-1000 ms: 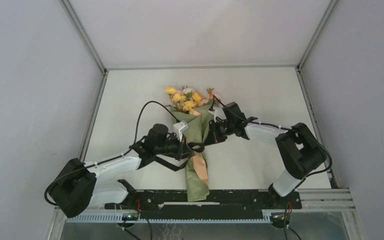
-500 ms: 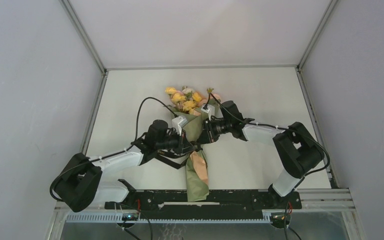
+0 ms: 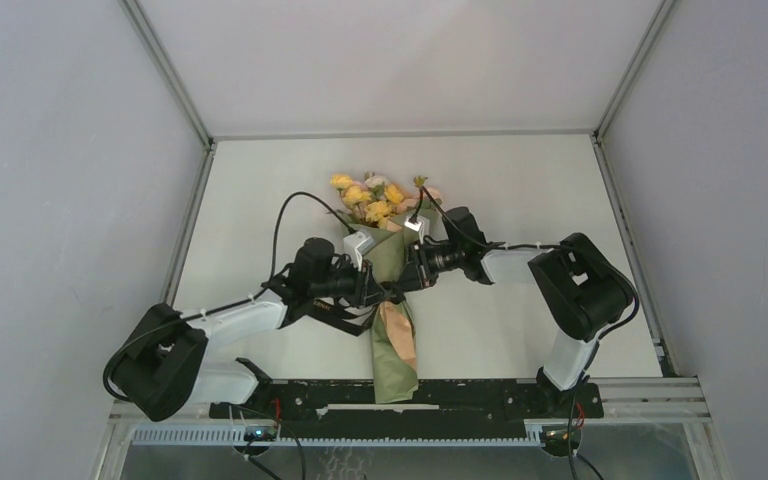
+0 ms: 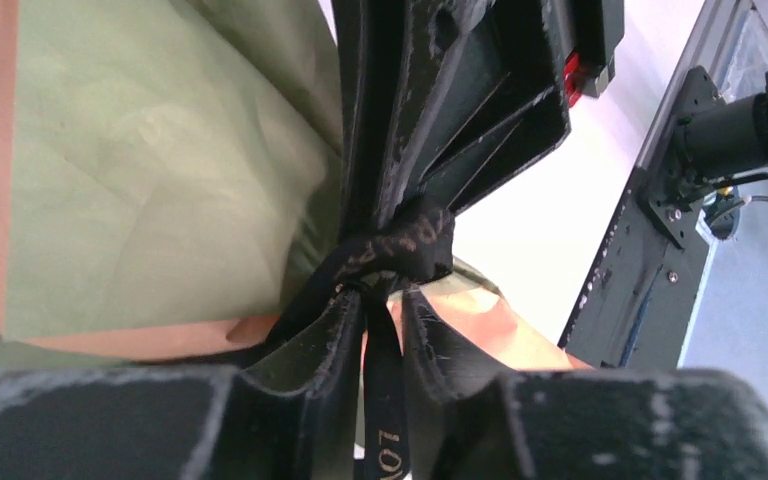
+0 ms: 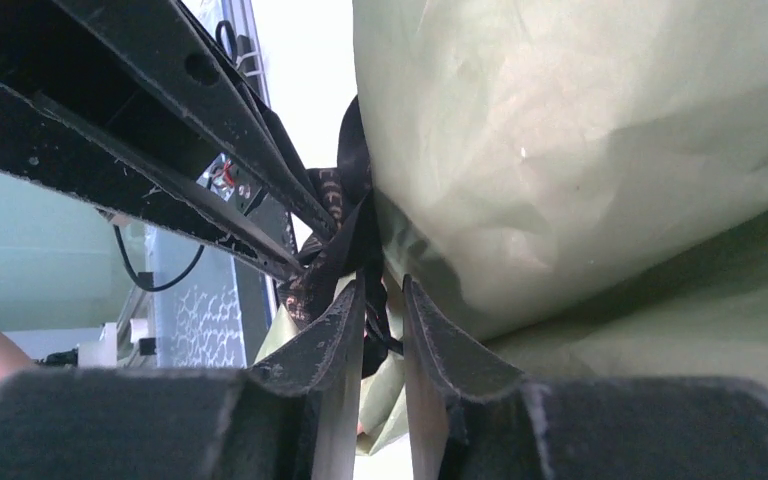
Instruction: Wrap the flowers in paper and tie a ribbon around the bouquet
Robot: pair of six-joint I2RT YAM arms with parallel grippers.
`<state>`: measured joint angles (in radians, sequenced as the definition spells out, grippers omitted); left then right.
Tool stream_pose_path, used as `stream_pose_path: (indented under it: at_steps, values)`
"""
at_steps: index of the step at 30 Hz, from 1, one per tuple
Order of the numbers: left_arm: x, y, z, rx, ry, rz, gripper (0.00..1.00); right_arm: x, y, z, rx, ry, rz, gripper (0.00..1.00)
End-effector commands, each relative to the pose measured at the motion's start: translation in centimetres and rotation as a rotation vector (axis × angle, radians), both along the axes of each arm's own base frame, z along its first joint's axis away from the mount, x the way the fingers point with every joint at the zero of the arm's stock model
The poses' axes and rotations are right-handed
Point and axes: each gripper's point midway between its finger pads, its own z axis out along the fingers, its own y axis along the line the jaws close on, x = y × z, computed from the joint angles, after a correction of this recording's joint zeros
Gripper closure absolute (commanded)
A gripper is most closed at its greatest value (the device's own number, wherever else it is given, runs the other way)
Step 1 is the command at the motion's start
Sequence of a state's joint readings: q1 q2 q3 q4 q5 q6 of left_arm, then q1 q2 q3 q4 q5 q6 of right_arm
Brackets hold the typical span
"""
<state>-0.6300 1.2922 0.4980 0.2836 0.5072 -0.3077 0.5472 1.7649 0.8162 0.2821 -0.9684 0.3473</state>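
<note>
The piece of lettered ribbon runs loose through the fingertips of my left gripper, so next my left gripper opens, moves back and pinches the ribbon tightly at the knot (image 4: 365, 287).
The bouquet lies along the table's middle, with the flowers (image 3: 375, 198) at the far end and the olive-green paper (image 3: 392, 350) cone pointing toward the arm bases; its peach lining shows. A black ribbon (image 4: 410, 245) is knotted around the cone's waist. My left gripper (image 4: 384, 295) sits right at the knot, its jaws slightly apart, and one lettered ribbon strand is held between them. My right gripper (image 5: 383, 285) faces it from the other side, jaws slightly apart too, with a ribbon (image 5: 345, 225) strand at its tips. From above, both grippers meet at the waist (image 3: 392, 290).
The black rail (image 3: 460, 395) with the arm bases runs along the near edge, just past the cone's tip. Grey walls and metal frame posts enclose the white table (image 3: 520, 190). Black cables arc over both forearms.
Both grippers have closed in on the bouquet's waist. The open ribbon loop seen earlier has drawn down into a tight knot. My left gripper's jaws are still holding the ribbon.
</note>
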Motion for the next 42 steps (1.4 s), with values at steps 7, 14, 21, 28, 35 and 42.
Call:
stream_pose_path:
  at_steps: [7, 14, 21, 28, 35, 42]
  values:
    - [-2.3, 0.9, 4.3, 0.111, -0.291, -0.364, 0.49, -0.8, 0.5, 1.4, 0.099, -0.029, 0.036, 0.67]
    - [-3.1, 2.0, 3.9, 0.185, -0.327, -0.456, 0.44, -0.7, 1.0, 1.6, 0.119, -0.017, 0.027, 0.65]
    - [-1.9, 1.7, 3.6, 0.184, -0.343, -0.399, 0.63, -1.2, 1.9, 1.2, 0.140, 0.004, 0.048, 0.65]
    - [-0.8, 1.2, 2.4, 0.180, -0.315, -0.346, 0.90, -2.2, 2.1, 1.5, 0.162, 0.005, 0.104, 0.66]
    - [-2.1, 3.0, 5.8, 0.219, -0.487, -0.547, 0.80, -2.6, 2.0, 0.8, 0.149, 0.023, 0.116, 0.67]
    - [-10.3, 8.1, 1.0, 0.336, -0.566, -1.170, 0.44, -2.3, 2.1, 0.9, 0.151, 0.022, 0.108, 0.67]
